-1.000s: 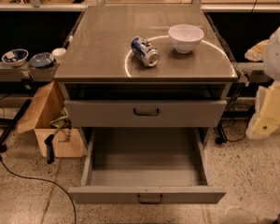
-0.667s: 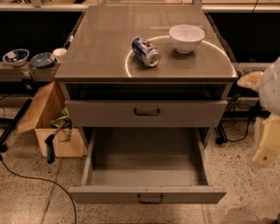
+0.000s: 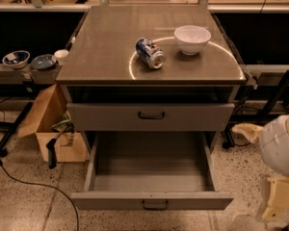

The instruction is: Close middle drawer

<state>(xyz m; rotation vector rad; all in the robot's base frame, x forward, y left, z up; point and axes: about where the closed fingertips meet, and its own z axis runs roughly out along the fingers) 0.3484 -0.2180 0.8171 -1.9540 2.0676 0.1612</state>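
The middle drawer's front panel [image 3: 210,202] should be gripped next by my gripper, which will go to the end past the handle nearest my arm and close there.
The middle drawer [image 3: 151,200] is pulled far out toward me. Its low grey front panel has a small dark handle [image 3: 155,205], and its long tray [image 3: 151,165] is empty. Above it, the taller-fronted grey drawer [image 3: 151,116] with a dark handle stands slightly out from the cabinet. The lowest drawer is hidden under the open one. My arm's white rounded body [image 3: 282,146] is at the right edge. The cream gripper [image 3: 276,198] hangs below it, to the right of the open drawer's front corner and apart from it.
A blue can [image 3: 150,53] lies on its side next to a white bowl [image 3: 192,39] on the cabinet top [image 3: 106,47]. An open cardboard box [image 3: 50,124] stands on the floor at the left. Bowls [image 3: 16,58] sit on a low shelf at the far left. A cable [image 3: 33,184] runs across the floor.
My arm has dropped from beside the cabinet top to the lower right, level with the open drawer. The drawers, can and bowl have not moved.
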